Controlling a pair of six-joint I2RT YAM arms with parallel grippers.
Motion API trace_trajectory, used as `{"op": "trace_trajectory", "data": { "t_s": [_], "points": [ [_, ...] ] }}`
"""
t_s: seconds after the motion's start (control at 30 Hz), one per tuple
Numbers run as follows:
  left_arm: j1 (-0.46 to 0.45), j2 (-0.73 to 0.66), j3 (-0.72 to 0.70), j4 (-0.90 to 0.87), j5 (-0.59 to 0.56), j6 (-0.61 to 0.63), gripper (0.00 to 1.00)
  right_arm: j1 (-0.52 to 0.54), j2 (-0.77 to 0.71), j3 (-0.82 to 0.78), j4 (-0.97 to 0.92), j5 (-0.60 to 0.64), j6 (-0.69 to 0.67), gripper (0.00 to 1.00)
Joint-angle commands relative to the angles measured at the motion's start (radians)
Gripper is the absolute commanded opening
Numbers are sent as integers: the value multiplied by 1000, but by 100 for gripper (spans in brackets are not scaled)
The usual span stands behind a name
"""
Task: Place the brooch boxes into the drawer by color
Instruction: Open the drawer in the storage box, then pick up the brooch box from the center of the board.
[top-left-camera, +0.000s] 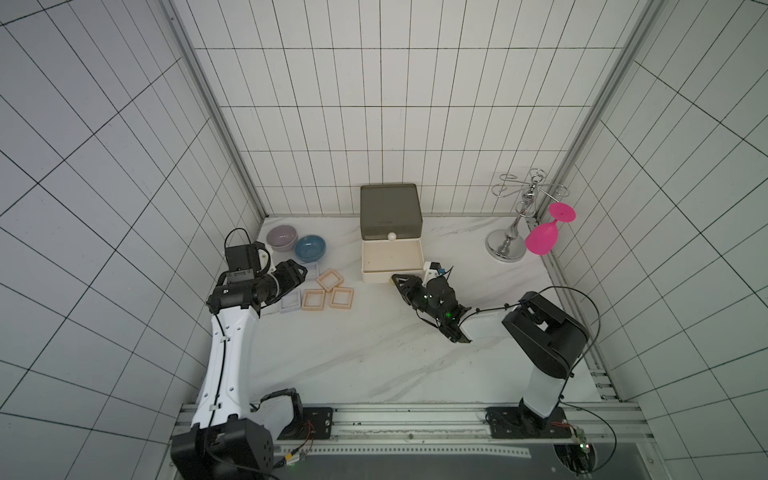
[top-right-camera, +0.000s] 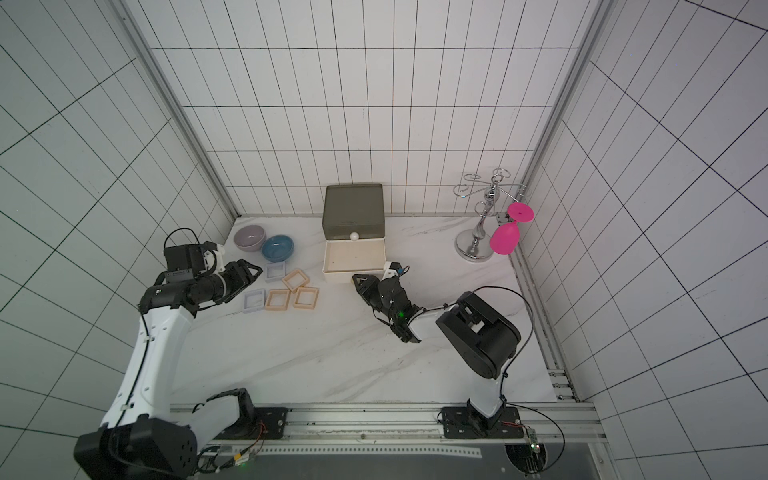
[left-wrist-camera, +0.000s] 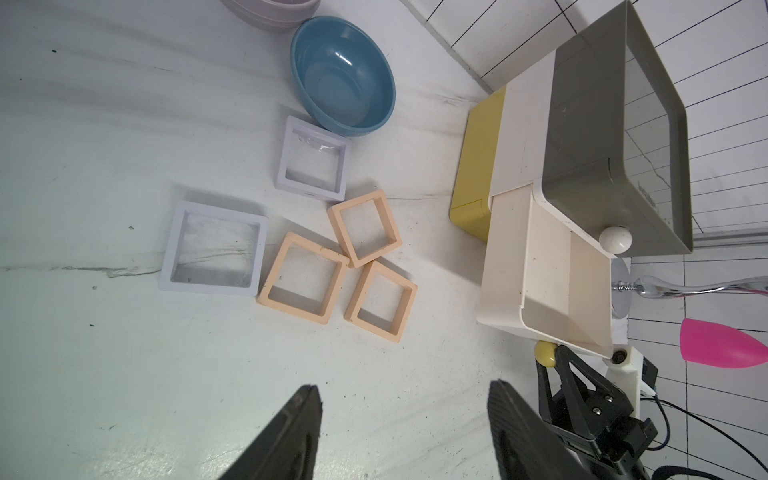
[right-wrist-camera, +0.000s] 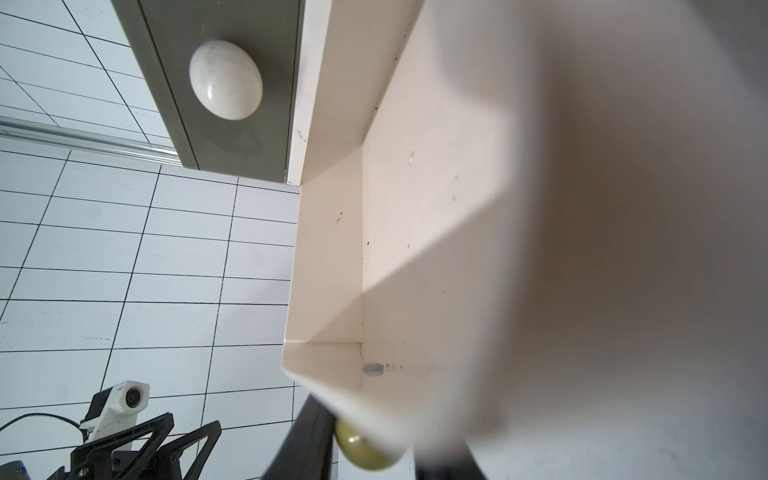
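The lavender-white brooch box has an outer side (top-left-camera: 281, 302) (left-wrist-camera: 168, 257) farther from the blue bowl, opposite the peach boxes. Next, my left gripper closes on it there.
The drawer (top-left-camera: 390, 208) stands at the back, olive on top, with its white middle tier (top-left-camera: 365, 266) pulled out and nothing showing in it. My right gripper (top-left-camera: 395, 279) (right-wrist-camera: 365, 449) is shut on the yellowish knob (left-wrist-camera: 545, 353) at that tier's front. Left of the chest lie brooch boxes: two lavender-white ones (left-wrist-camera: 311, 160) (left-wrist-camera: 214, 249) and three peach ones (left-wrist-camera: 365, 227) (left-wrist-camera: 302, 277) (left-wrist-camera: 381, 300), flat and close together. My left gripper (top-left-camera: 297, 270) (left-wrist-camera: 403, 386) hovers open just left of them, holding nothing. In a top view the left arm partly hides the lavender boxes.
A lilac bowl (top-left-camera: 281, 237) and a blue bowl (top-left-camera: 309, 248) sit behind the boxes near the left wall. A chrome glass stand (top-left-camera: 511, 241) holds a pink glass (top-left-camera: 540, 243) at the back right. Tiled walls close three sides.
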Motion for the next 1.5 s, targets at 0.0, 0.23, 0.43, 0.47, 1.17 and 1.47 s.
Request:
{"op": "trace_trajectory", "data": {
  "t_s": [0.0,0.23,0.43,0.47,1.17,1.47],
  "points": [
    [4,-11,9,-14,-19,24,68,14,-31,-22,45,-12,-23,26],
    [4,-16,30,-47,-35,33,67,19,-28,-25,38,-5,-27,41],
    [4,-14,26,-61,-62,30,68,27,-56,-46,25,14,-44,63],
    [4,-6,28,-67,-63,28,68,28,-67,-49,13,21,-50,65],
    [249,421,125,-150,-170,-38,69,75,-392,-48,-561,82,-344,71],
    [251,588,147,-98,-206,-62,62,64,-517,-31,-764,81,-520,71]
  ]
}}
